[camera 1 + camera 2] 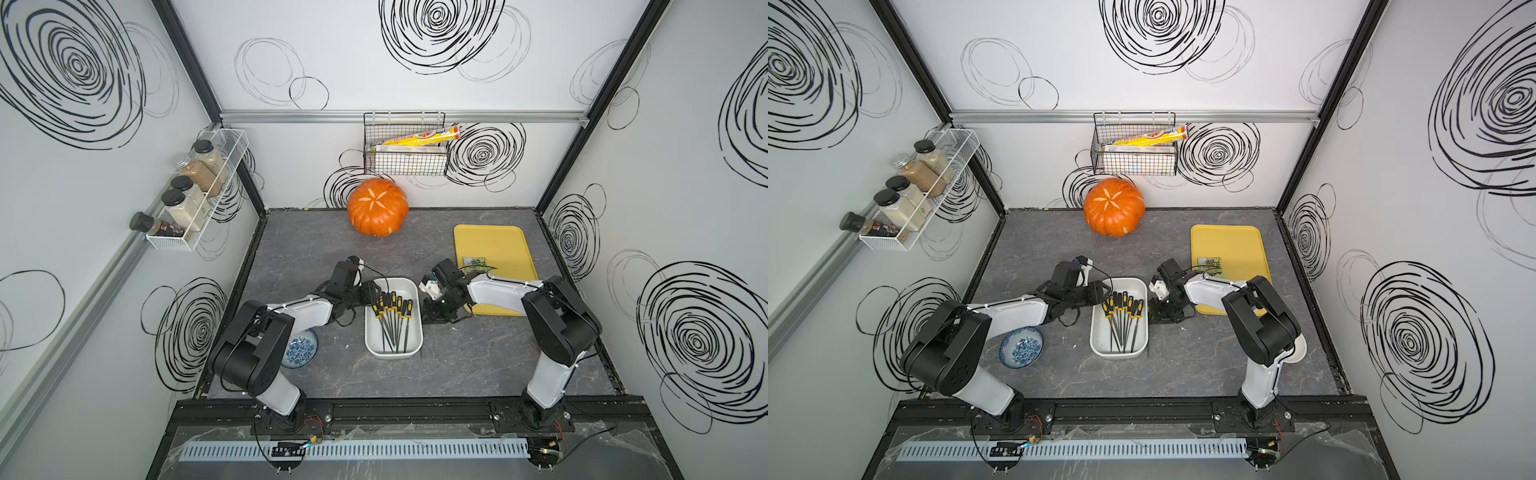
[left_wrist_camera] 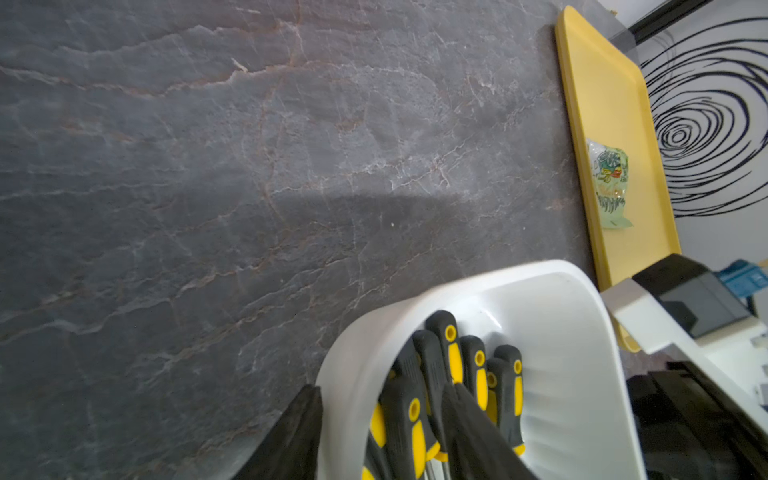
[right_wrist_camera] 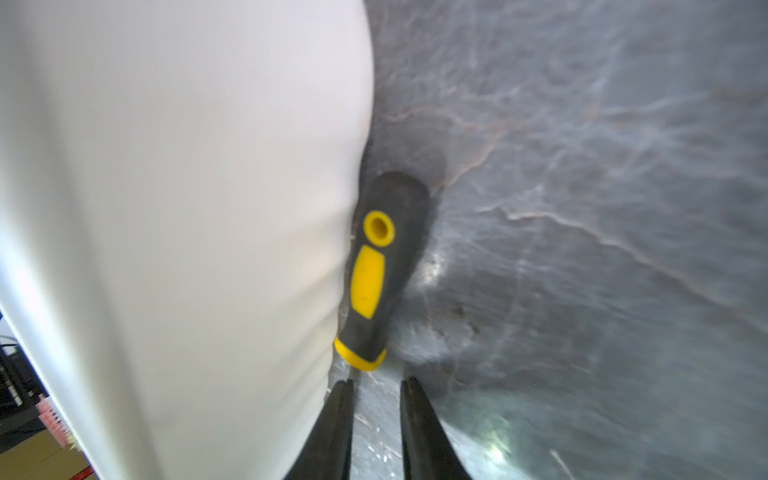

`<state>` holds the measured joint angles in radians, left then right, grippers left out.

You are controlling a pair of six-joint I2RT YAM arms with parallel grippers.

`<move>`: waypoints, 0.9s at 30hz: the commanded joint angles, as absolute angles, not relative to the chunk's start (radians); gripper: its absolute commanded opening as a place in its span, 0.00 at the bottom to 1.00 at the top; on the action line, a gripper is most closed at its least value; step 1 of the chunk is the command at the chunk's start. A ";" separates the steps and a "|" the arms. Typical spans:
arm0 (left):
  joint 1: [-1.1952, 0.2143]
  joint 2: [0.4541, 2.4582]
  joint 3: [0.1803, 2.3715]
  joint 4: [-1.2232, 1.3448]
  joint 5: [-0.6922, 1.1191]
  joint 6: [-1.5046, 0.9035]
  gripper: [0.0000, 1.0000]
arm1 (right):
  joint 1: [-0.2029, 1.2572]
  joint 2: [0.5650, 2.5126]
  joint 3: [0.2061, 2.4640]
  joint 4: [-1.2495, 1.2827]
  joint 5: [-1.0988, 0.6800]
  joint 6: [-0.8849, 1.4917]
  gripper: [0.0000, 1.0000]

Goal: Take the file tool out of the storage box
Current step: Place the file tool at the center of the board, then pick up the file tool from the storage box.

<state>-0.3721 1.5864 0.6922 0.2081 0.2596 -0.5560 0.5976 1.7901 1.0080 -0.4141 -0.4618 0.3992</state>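
The robot's left gripper straddles the storage box's rim, so it should move inside, take a file tool (image 2: 408, 361) by its handle and pass the tool to the right gripper.
The white storage box (image 1: 395, 354) (image 1: 1119, 353) stands mid-table with several black-and-yellow-handled files (image 1: 392, 311) (image 2: 453, 361) inside. One file tool (image 3: 374, 270) lies on the table outside, along the box's outer wall (image 3: 187, 208). My right gripper (image 3: 378, 381) (image 1: 432, 320) points down just behind its handle, open by a narrow gap, with only table showing between the fingers. In the top views that file is hidden under the gripper. My left gripper (image 2: 382, 388) (image 1: 371, 293) is open astride the box's far-left rim (image 2: 573, 374), one finger outside the wall and one among the handles.
An orange pumpkin (image 1: 377, 207) sits at the back. A yellow tray (image 1: 498, 245) with a small packet (image 1: 475, 262) lies right of the box, partly under my right arm. A blue patterned bowl (image 1: 301, 349) sits under my left arm. Wire racks hang on the walls.
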 commanded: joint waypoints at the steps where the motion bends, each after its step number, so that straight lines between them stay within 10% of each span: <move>1: -0.371 1.526 0.699 0.223 0.227 -0.554 0.58 | 0.592 1.722 1.001 -0.409 -0.424 0.376 0.25; 11: -0.539 1.286 0.726 -0.019 -0.157 -0.508 0.49 | 0.566 1.598 1.003 -0.316 -0.255 0.342 0.27; 27: -0.732 1.650 0.912 -0.198 -0.334 -0.544 0.48 | 0.485 1.278 0.679 0.059 -0.264 0.362 0.20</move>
<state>-0.7212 1.5940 0.8604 -0.1574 -0.2417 -0.5343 0.4812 1.2839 0.6827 -0.0017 -0.2523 0.3565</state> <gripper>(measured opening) 0.477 0.202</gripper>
